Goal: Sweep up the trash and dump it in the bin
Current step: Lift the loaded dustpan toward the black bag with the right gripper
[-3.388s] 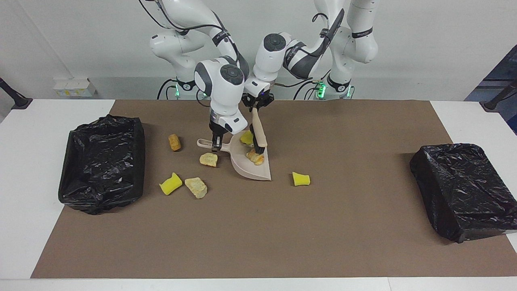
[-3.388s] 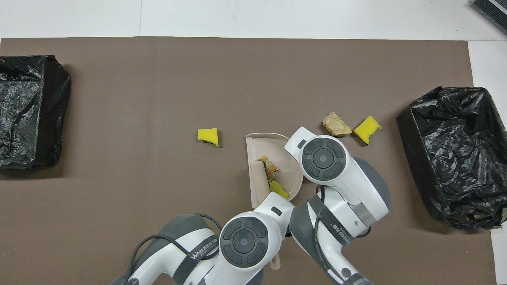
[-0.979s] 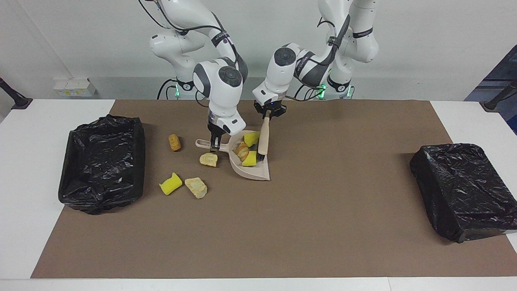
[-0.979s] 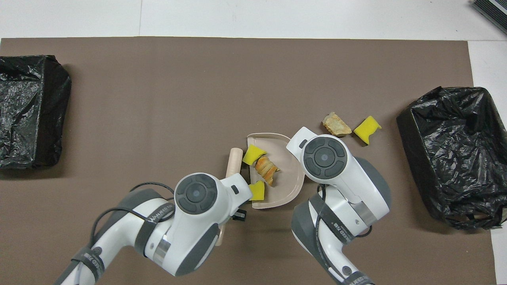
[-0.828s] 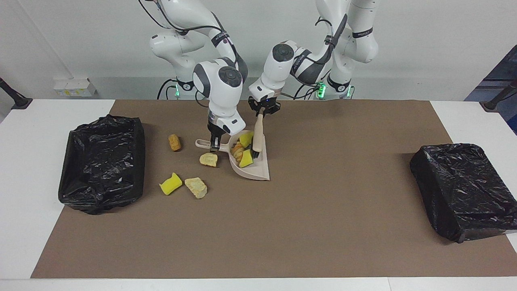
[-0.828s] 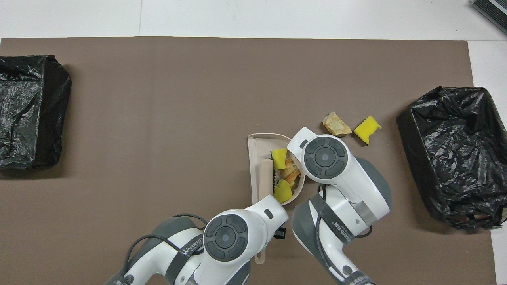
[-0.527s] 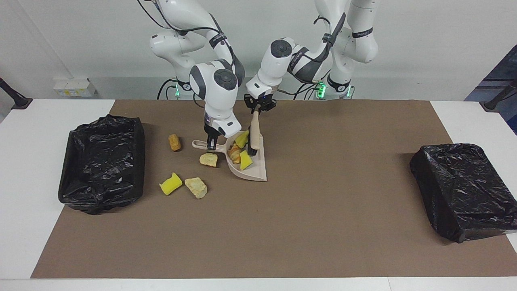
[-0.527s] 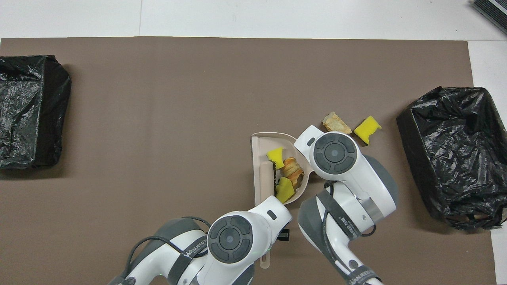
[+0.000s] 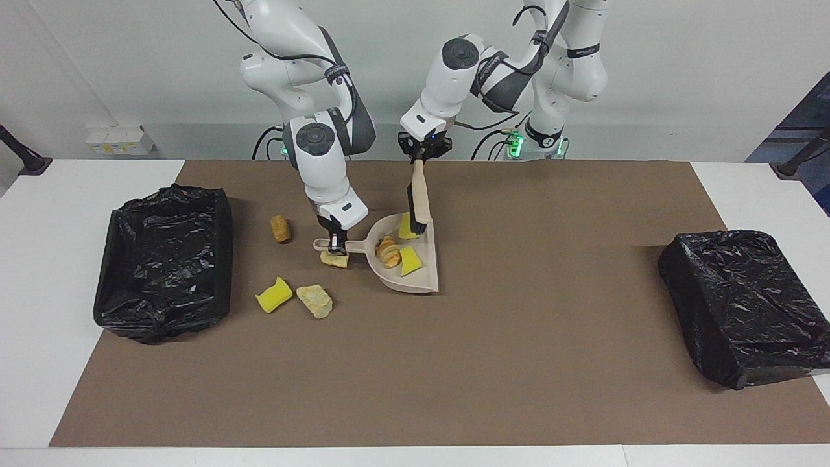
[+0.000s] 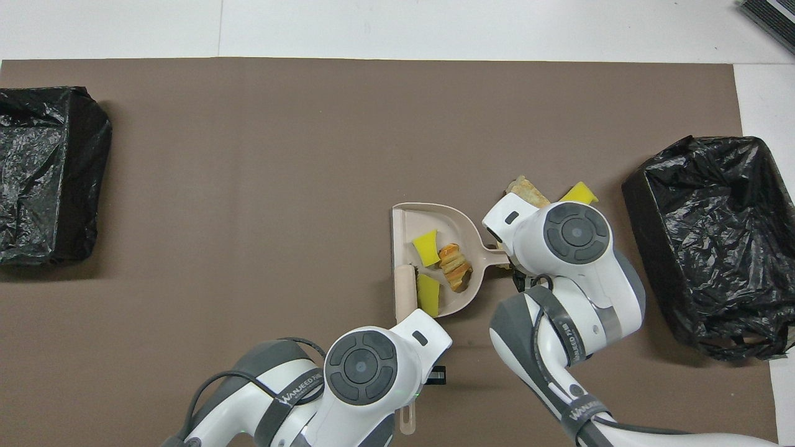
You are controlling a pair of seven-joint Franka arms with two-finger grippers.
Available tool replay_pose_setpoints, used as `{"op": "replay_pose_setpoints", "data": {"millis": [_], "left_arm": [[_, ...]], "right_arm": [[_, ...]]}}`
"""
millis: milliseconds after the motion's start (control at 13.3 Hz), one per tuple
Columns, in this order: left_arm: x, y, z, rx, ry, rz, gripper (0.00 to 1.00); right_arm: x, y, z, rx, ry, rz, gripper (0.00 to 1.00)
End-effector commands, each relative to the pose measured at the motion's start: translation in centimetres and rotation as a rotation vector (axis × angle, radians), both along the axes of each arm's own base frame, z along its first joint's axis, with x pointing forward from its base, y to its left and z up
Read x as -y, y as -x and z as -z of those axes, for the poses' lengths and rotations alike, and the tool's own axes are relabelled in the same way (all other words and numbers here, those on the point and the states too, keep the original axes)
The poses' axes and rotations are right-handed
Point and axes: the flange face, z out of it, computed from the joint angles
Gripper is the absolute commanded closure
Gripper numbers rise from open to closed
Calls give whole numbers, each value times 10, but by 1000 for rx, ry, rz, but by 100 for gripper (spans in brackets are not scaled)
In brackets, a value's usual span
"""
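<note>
The brush, now hanging at the pan's edge, will go down on the mat's edge [image 10: 377,410] nearest the robots, clear of the beige dustpan, as I set it there with my left gripper.
The beige dustpan [image 9: 415,284] [image 10: 435,214] lies mid-mat, and my right gripper [image 9: 334,241] is shut on its handle. In the pan are two yellow sponge chunks [image 9: 410,259] [image 10: 426,246] and a golden bread lump [image 9: 388,251] [image 10: 455,267]. My left gripper [image 9: 420,154] is shut on the brush [image 9: 419,198] [image 10: 405,290], whose black bristles hang at the pan's edge nearest the robots, against one sponge chunk [image 9: 406,228]. More trash lies loose toward the right arm's end: a tan lump [image 9: 334,259] by the handle, a brown lump [image 9: 280,228], a yellow chunk [image 9: 273,294] and a tan lump [image 9: 314,300].
A black-lined bin [image 9: 162,259] [image 10: 702,242] stands at the right arm's end of the mat, close to the loose scraps. A second black-lined bin [image 9: 746,298] [image 10: 43,174] stands at the left arm's end. In the overhead view the arms' wrists cover both grippers.
The brush pushed the scraps deeper into the pan, then rose to the pan's edge nearest the robots. The right gripper sank a little and turned at the wrist, lowering the pan's handle.
</note>
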Motion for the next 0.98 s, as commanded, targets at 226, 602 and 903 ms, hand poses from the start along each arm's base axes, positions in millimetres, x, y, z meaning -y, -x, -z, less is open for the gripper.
{"op": "replay_pose_setpoints", "data": {"millis": [226,602,903], "left_arm": [[-33,17,-44,-80,-95,28,100],[-58,78,-2,-93,-240,-10,100],[-37,136,63,-10,-286,-1,100]], "right_arm": [[5,-13,-25,27,-45,-9,100],[53,-50,-92,-15,-41,-13,100],[134,-78,-130,6,-27,36,100]]}}
